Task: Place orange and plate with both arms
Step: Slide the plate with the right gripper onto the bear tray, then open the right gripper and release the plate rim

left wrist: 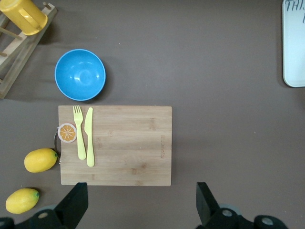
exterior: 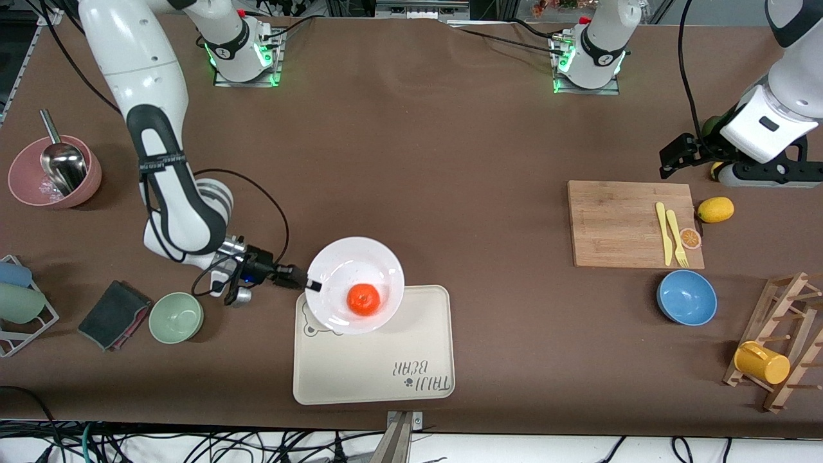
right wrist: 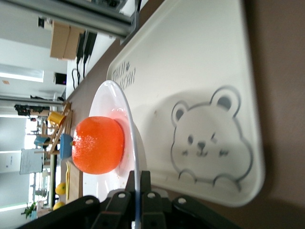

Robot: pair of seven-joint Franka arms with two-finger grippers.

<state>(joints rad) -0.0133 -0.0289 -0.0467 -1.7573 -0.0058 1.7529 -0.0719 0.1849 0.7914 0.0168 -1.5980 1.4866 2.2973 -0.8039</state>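
Note:
My right gripper will set the white plate with its orange down on the bear-print end of the cream tray [exterior: 341, 332] [right wrist: 174, 112].
My right gripper [exterior: 313, 283] is shut on the rim of the white plate [exterior: 350, 260], pinching it edge-on between both fingers [right wrist: 138, 179]. The orange [exterior: 363, 299] sits on the plate, slightly off its middle; the right wrist view shows the orange [right wrist: 97, 144] resting against the plate [right wrist: 131, 124]. The plate hangs just over the bear-print corner of the cream tray [exterior: 373, 360]. My left gripper [exterior: 676, 156] hangs open and holds nothing over bare table beside the wooden cutting board [left wrist: 114, 143], its fingers wide apart [left wrist: 140, 191].
The cutting board [exterior: 633, 223] carries a yellow fork, a knife and an orange slice. Lemons [exterior: 715, 209] lie beside it. A blue bowl [exterior: 687, 297], a rack with a yellow cup [exterior: 762, 362], a green bowl [exterior: 176, 317], a dark cloth [exterior: 114, 314] and a pink bowl with a ladle [exterior: 54, 171] stand around.

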